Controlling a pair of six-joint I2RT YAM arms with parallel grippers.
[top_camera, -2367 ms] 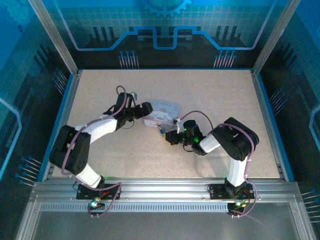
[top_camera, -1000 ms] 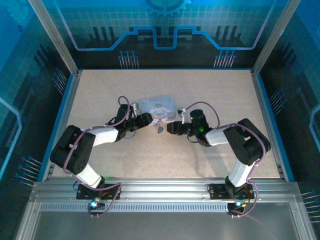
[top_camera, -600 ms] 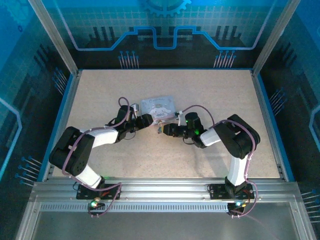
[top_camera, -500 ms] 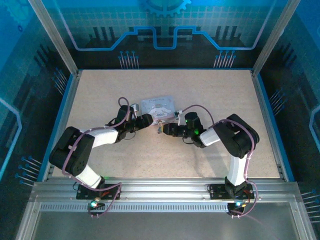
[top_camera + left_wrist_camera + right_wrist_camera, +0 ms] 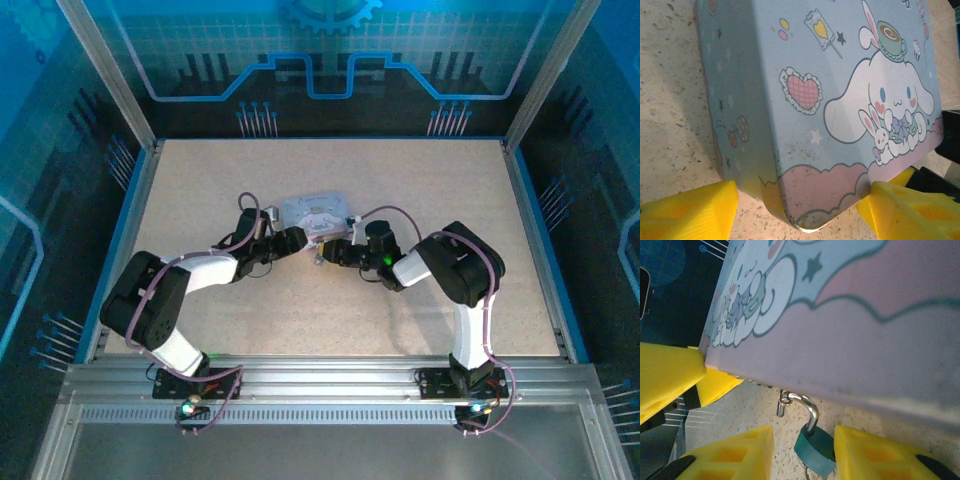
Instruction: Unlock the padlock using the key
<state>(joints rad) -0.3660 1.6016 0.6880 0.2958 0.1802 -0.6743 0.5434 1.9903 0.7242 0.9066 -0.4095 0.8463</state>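
The fingers of my right gripper are around the padlock's body and its shackle is still hooked in the box's loop, so I will grip the shackle (image 5: 810, 409) and pull it out.
The pale-blue cartoon box (image 5: 318, 213) lies mid-table, and my left gripper (image 5: 297, 238) is shut on its near corner. In the left wrist view both yellow fingers (image 5: 690, 210) press the box (image 5: 830, 100) from either side of my left gripper (image 5: 802, 210). The small dark padlock (image 5: 815, 447) hangs by its silver shackle from the box's hasp loop (image 5: 784, 401). My right gripper (image 5: 802, 440) stands open around the padlock: the right finger (image 5: 875, 455) touches its body and a gap remains on the left. In the top view the padlock (image 5: 318, 260) lies just ahead of my right gripper (image 5: 325, 255). The key is hidden.
My left gripper's yellow fingers (image 5: 665, 375) show at the box's far corner in the right wrist view. The speckled tabletop (image 5: 420, 180) runs to a metal rail at the front. Both arms meet at the box's near edge, with cables looping above them.
My right gripper has slid left to the padlock below the box's front edge, and its jaws have narrowed. The left gripper and the box have hardly moved.
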